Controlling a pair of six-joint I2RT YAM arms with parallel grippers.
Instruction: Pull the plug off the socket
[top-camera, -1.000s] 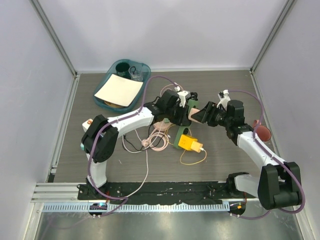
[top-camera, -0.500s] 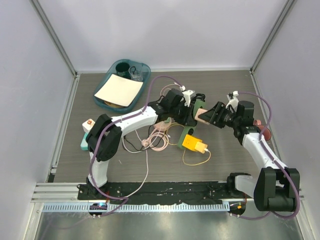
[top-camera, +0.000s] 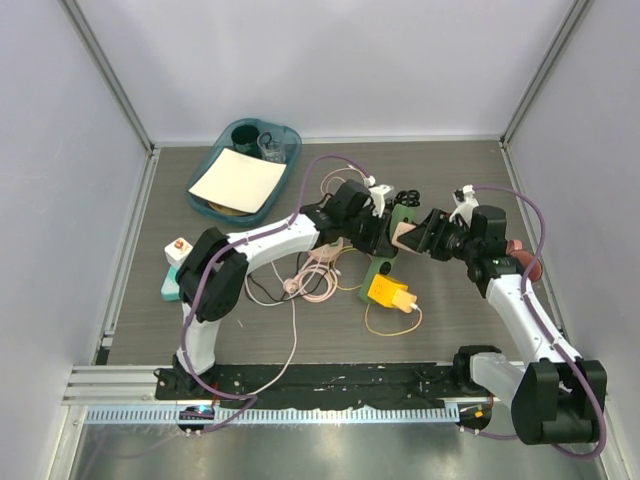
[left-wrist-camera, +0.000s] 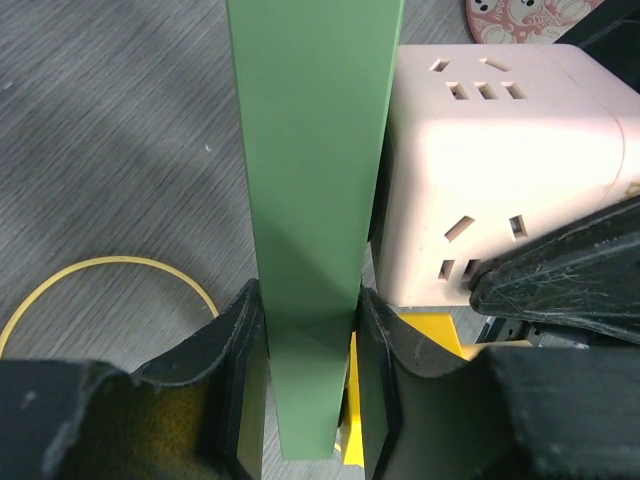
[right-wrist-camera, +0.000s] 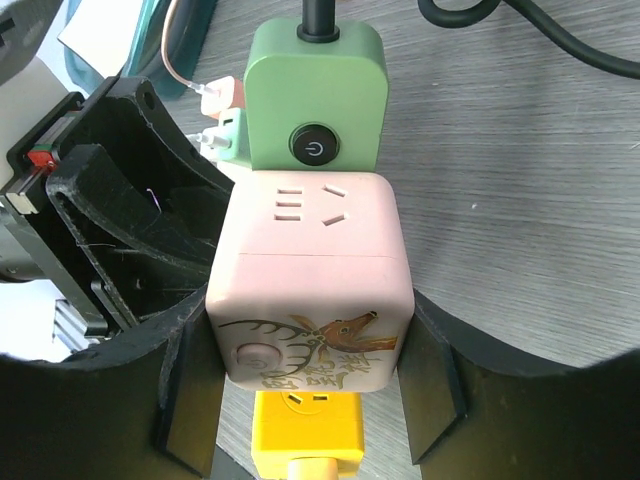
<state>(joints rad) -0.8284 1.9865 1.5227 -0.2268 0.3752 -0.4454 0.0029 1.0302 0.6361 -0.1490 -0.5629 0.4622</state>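
Next, I release the pink cube plug with my right gripper on the bare table (top-camera: 426, 246) close beside the green socket strip.
A green socket strip (top-camera: 377, 268) with a round switch (right-wrist-camera: 314, 149) is held off the table, and my left gripper (left-wrist-camera: 307, 330) is shut on its socket face and back. A pink cube plug (right-wrist-camera: 310, 280) with a deer print sits flush against the strip (right-wrist-camera: 315, 90), its prongs hidden. My right gripper (right-wrist-camera: 310, 372) is shut on the cube's two sides. In the top view the pink cube (top-camera: 407, 236) lies between the two grippers at the table's middle. The left wrist view has the cube (left-wrist-camera: 500, 170) just right of the strip (left-wrist-camera: 310, 200).
A yellow cube adapter (top-camera: 388, 291) with a yellow cable loop (top-camera: 392, 322) lies under the grippers. Pink cables (top-camera: 310, 275) coil to the left. A teal tray (top-camera: 289, 133) stands back left, a white-teal block (top-camera: 175, 265) at the left, and a maroon object (top-camera: 527, 263) at the right.
Both grippers, with the strip and the pink cube, have shifted to the right. The yellow adapter has slid right with them. The left arm has uncovered the white-teal block.
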